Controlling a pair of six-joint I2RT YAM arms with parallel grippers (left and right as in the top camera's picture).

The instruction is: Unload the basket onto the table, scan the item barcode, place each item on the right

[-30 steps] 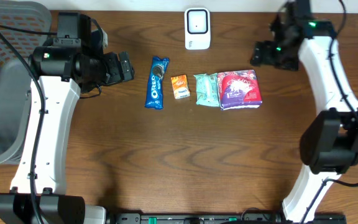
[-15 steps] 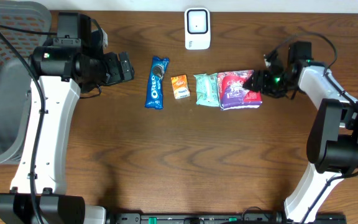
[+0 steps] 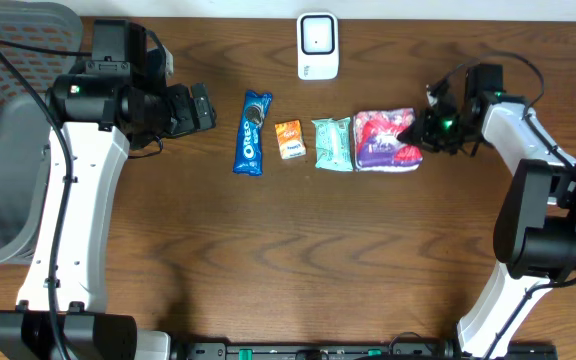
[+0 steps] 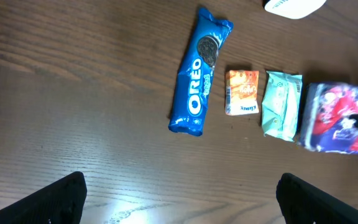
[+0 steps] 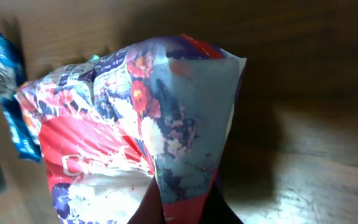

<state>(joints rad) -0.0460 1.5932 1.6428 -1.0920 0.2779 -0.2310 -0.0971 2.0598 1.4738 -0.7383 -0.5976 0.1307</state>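
The robot's right gripper should release the floral packet on the bare wood (image 3: 545,121) just behind its white forearm, away from the snacks.
A red and purple floral packet (image 3: 381,140) lies at the right end of a row of snacks on the wooden table. My right gripper (image 3: 415,135) is shut on its right edge; in the right wrist view the pinched flap of the packet (image 5: 191,118) stands up out of the dark fingers (image 5: 185,208). The white barcode scanner (image 3: 317,45) stands at the back centre. My left gripper (image 3: 203,108) hovers open to the left of the row, its two fingertips (image 4: 61,196) wide apart over bare wood. From the left wrist the floral packet (image 4: 340,118) shows at the right edge.
A blue Oreo pack (image 3: 253,132), a small orange packet (image 3: 289,139) and a pale green packet (image 3: 333,143) lie in a row left of the floral packet. A grey mesh basket (image 3: 3,150) sits on the table at its left side.
My right arm came down from the back right to the floral packet's right edge and its jaws shut on it, bunching the packet. The left arm stayed still.
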